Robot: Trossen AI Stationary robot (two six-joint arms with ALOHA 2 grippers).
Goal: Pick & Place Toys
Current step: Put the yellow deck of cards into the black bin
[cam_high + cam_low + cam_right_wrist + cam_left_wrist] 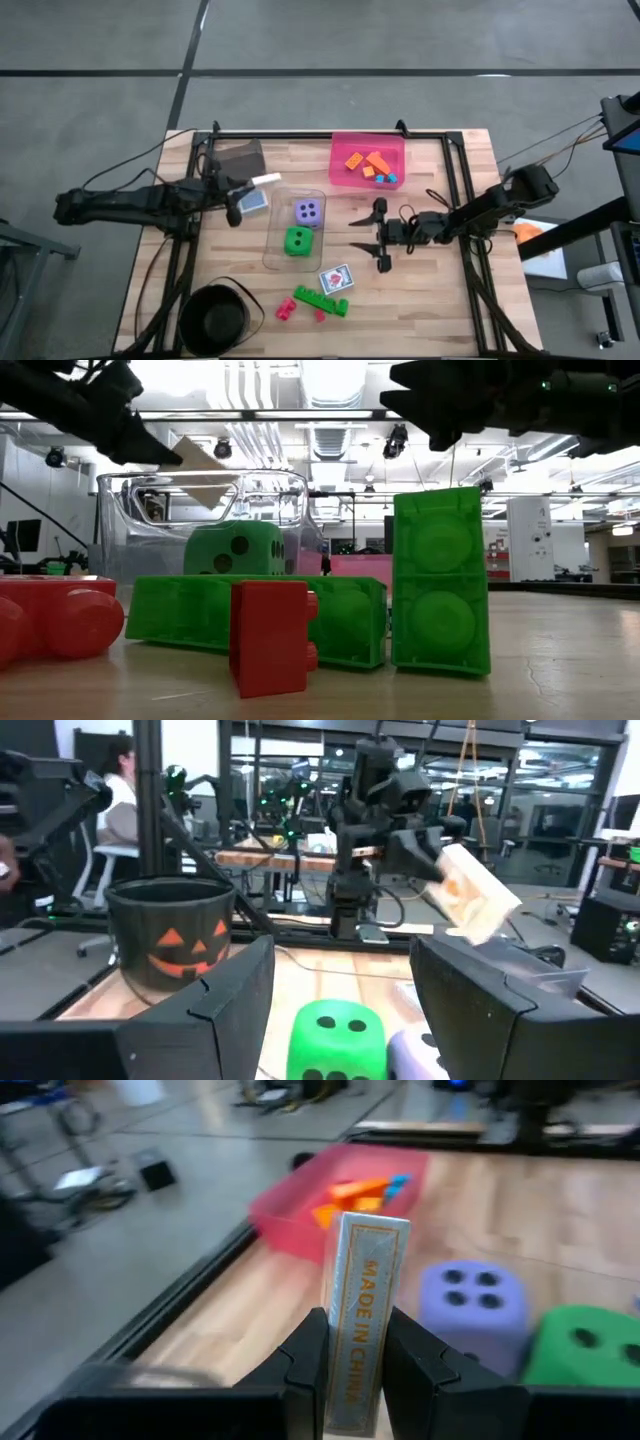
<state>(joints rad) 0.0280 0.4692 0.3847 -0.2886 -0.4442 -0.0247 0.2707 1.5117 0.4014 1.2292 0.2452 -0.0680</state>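
Note:
Next, I let go of the card pack with my left gripper inside the dark grey bin (241, 160), on its bottom.
My left gripper (240, 207) is shut on a small card pack (365, 1280) and holds it in the air by the left wall of the clear bin (275, 250). In that bin lie a purple die (308, 211) and a green die (297, 241). My right gripper (380, 235) hangs open to the right of the bin, with nothing between its fingers. A second card pack (336, 279), a green brick (322, 300) and small pink bricks (287, 309) rest flat on the table near its front edge. My left gripper pinches the card pack between its two fingers by its two broad faces (345, 1370), at the pack's near end. The fingers reach out at a downward slant from the table's left. The pack stands on edge, its narrow printed side up, lifted clear of the table.
A pink bin (340, 170) with orange and teal bricks stands at the far edge. A dark grey bin (237, 158) sits far left and a black round bowl (215, 318) at the near left. Black frame rails (460, 200) run along the table's sides.

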